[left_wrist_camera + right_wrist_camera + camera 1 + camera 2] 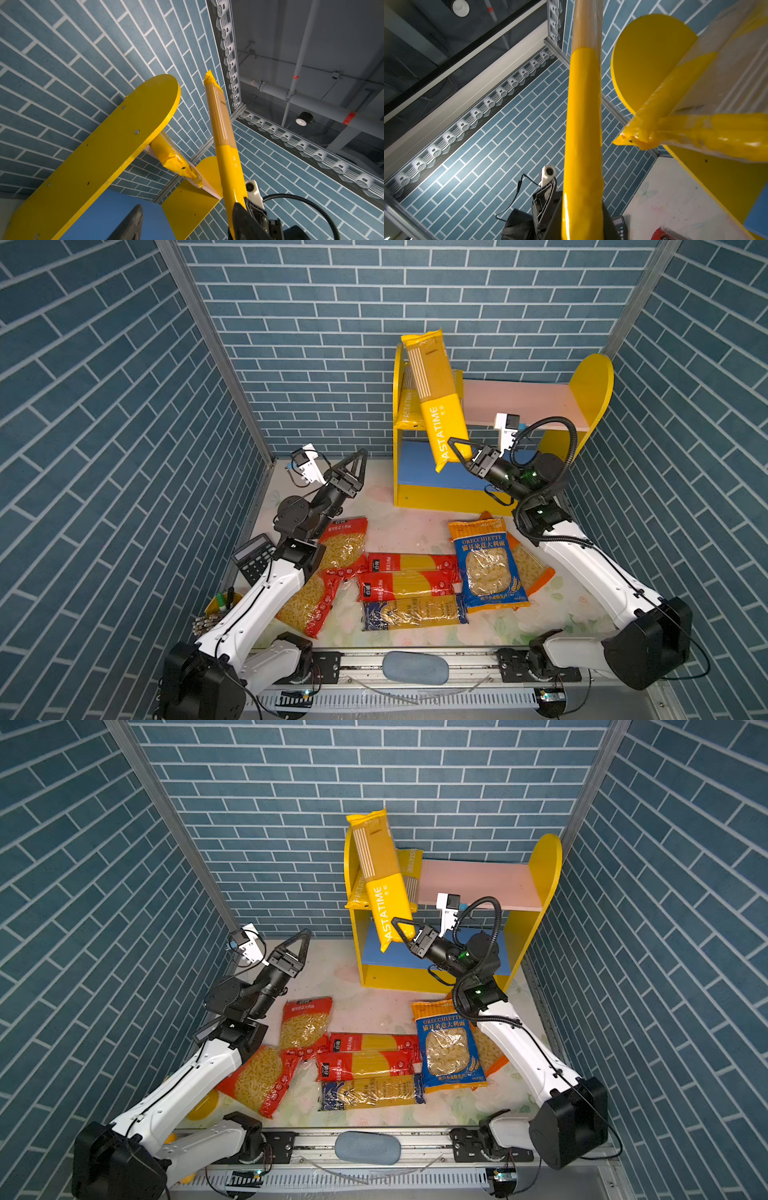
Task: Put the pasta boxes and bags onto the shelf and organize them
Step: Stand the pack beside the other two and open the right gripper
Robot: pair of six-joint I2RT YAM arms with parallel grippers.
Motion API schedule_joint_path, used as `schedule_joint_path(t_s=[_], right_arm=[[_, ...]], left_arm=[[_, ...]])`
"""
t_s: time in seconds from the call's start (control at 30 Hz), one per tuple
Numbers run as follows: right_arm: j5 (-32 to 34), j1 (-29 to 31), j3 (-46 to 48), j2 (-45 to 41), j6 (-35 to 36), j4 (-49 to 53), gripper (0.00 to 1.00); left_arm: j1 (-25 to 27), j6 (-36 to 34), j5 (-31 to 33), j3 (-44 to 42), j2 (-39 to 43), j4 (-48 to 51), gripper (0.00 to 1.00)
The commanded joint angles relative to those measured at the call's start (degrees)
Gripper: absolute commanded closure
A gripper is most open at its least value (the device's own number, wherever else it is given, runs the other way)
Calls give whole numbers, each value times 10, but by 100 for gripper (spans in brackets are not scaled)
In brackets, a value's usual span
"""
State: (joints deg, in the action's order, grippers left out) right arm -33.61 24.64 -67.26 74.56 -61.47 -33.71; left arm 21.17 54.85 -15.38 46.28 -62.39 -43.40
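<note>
I should use my right gripper to set the yellow PASTATIME pack down on the pink upper board (480,399), next to the other yellow packs.
My right gripper (461,452) (401,930) (583,228) is shut on the lower end of a long yellow PASTATIME pack (436,393) (384,886) (224,145) (583,124). The pack stands tilted before the left end of the shelf (519,402) (478,882) (104,149). Two more such packs (409,406) (409,873) lie at the left of its pink upper board. My left gripper (359,460) (303,938) (188,224) is open and empty, raised left of the shelf. Several pasta bags (405,585) and a blue ORECCHIETTE bag (490,568) lie flat on the table.
A black calculator (253,558) (618,226) leans at the table's left edge, behind my left arm. A yellow object (203,1104) sits near the front left corner. Brick-patterned walls close in three sides. A grey-blue pad (415,668) lies on the front rail.
</note>
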Motion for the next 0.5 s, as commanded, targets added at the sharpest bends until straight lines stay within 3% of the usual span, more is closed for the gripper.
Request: schedule_joint_path(t_s=[0.0, 0.27, 0.47], right_arm=[[67, -29, -63, -42, 34, -35, 100], [112, -98, -142, -45, 27, 184, 100], [105, -128, -205, -5, -22, 275, 100]], left_arm=[[21, -31, -11, -11, 7, 18, 32], [96, -76, 14, -27, -20, 60, 32], [136, -73, 29, -42, -46, 54, 32]])
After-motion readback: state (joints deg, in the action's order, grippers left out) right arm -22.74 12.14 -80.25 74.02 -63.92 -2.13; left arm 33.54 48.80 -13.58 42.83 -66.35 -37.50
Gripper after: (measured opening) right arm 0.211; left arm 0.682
